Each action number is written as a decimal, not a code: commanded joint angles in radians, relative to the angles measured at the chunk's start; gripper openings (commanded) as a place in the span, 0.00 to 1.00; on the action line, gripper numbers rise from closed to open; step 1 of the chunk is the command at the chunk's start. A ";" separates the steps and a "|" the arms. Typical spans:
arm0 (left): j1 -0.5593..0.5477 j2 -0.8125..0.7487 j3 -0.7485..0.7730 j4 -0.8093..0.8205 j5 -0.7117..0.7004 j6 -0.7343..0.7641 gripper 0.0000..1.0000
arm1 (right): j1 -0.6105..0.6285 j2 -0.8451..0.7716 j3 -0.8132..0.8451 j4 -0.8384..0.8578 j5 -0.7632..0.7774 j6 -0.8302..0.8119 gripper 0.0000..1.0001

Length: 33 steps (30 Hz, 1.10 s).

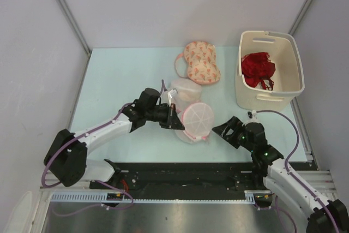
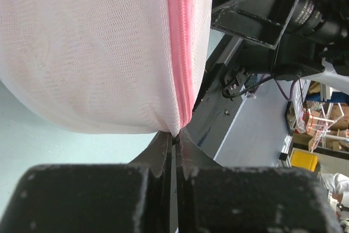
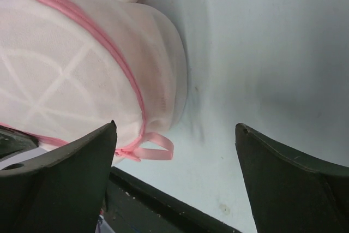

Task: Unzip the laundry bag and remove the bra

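Observation:
The robot's left gripper is pinching the bag at the pink zipper, so it should open and grab the mesh (image 2: 144, 117) next to the zipper before the right gripper takes the ribbon loop.
The laundry bag (image 1: 196, 119), a round white mesh pouch with pink zipper trim, lies tilted on the pale table near its front middle. My left gripper (image 1: 177, 119) is shut on the bag's left edge. In the left wrist view its tips (image 2: 175, 132) pinch the mesh right at the pink zipper (image 2: 180, 53). My right gripper (image 1: 222, 130) stands open just right of the bag, touching nothing. In the right wrist view the bag (image 3: 71, 75) fills the upper left. A pink ribbon loop (image 3: 155, 148) hangs at the zipper's end beside the left finger (image 3: 65, 178). The pink bra is in view.
A second mesh pouch (image 1: 185, 88) lies right behind the bag. A pink bra with red motifs (image 1: 200, 63) sits further back. A white basket (image 1: 297, 64) at the back right holds a red lacy bra (image 1: 258, 69). A black rail (image 1: 191, 170) runs along the near edge.

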 commanded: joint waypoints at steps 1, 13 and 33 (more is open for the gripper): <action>0.012 -0.005 -0.006 0.038 0.082 0.037 0.00 | -0.060 0.032 -0.027 0.245 -0.173 0.005 0.91; 0.019 0.067 0.055 -0.008 0.129 0.097 0.01 | -0.062 0.325 -0.042 0.630 -0.276 -0.020 0.88; 0.035 0.032 0.209 -0.276 -0.157 0.219 0.83 | -0.042 0.268 -0.010 0.533 -0.146 0.029 0.00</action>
